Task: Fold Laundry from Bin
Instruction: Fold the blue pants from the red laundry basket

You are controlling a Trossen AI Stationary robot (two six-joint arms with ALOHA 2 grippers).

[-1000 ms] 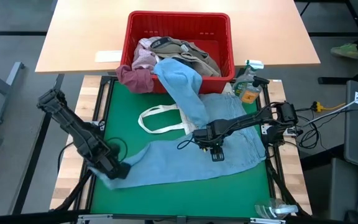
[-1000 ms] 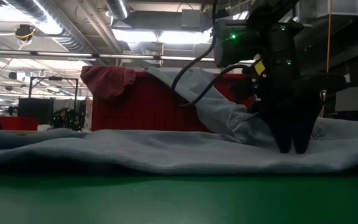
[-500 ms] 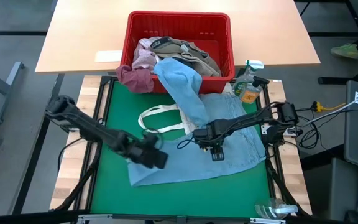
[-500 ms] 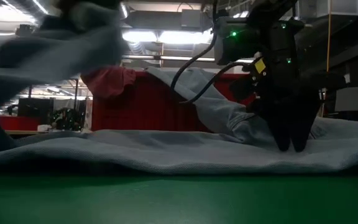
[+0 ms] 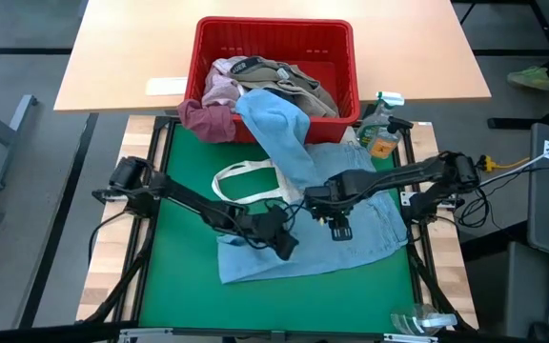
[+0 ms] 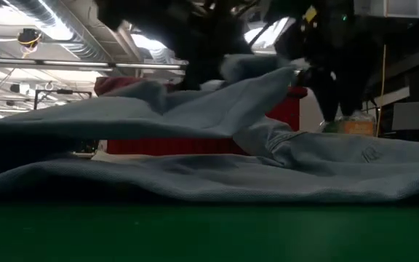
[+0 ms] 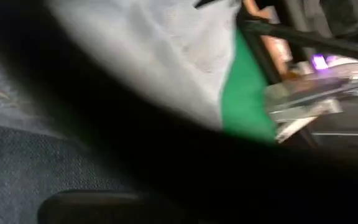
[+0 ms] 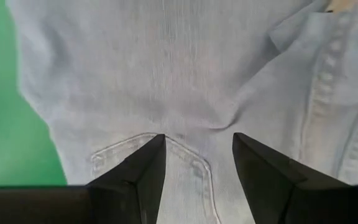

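Observation:
Next, I let go of the folded-over end with my left gripper on the light blue garment's lying part (image 5: pixel 322 260), close to its near edge.
A light blue garment (image 5: pixel 355 186) lies spread on the green mat (image 5: pixel 174 276), and one part (image 5: pixel 274 124) runs up over the near rim of the red bin (image 5: pixel 274 33). My left gripper (image 5: pixel 284 245) is over the garment's middle, shut on its folded-over left end. My right gripper (image 5: pixel 339 227) (image 8: pixel 196 155) hovers open just above the garment, touching nothing. More laundry fills the bin, and a maroon piece (image 5: pixel 208 119) hangs over its near left rim. My left gripper holds the light blue garment by its left end (image 6: pixel 275 73), coming in from the table's left and slanting down. The gripper itself hides the contact, so layers cannot be told. The held end is lifted, and the cloth (image 6: pixel 158 109) slopes down from it to the lying part.
A white tote bag (image 5: pixel 246 181) lies on the mat between the bin and the garment, partly under it. A spray bottle (image 5: pixel 379 129) stands at the bin's near right corner. Bare green mat lies along the left and near edges.
My left gripper has swept from the table's near left corner toward the middle, turning and sinking, and has carried the garment's left end over the rest, which stayed put. The fold line has moved right. My right gripper has risen straight up off the garment, still open.

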